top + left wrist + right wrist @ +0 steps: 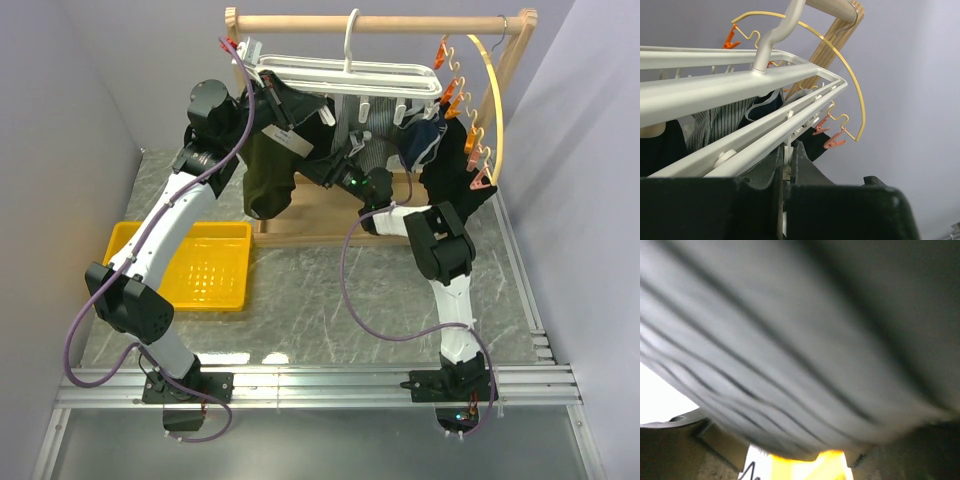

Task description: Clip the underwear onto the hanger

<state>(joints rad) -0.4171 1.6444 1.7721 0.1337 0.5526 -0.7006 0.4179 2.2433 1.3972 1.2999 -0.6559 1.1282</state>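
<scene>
I should open my right gripper, which the striped cloth crowds beside the underwear's waistband, then take the waistband's loose end (306,148) and pull it clear of the striped cloth.
The white hanger (345,78) hangs by its hook from the wooden rack's top bar. My left gripper (268,92) is up at the hanger's left end. In the left wrist view its fingers (805,165) are shut on a white clip (785,167) just under the hanger rails (740,85). The dark olive underwear (268,180) with its beige waistband (292,142) droops below that end; what holds its top is hidden. My right gripper (340,165) sits among the hanging garments right of the underwear. Blurred striped cloth (790,350) fills most of the right wrist view, and the gripper's open fingers show at the lower left and right corners.
A wooden rack (380,22) carries the hanger and a yellow hoop (493,100) with orange clips (832,142). Striped, navy and black garments (425,140) hang from the hanger's middle and right. A yellow tray (205,265) lies on the table at the left.
</scene>
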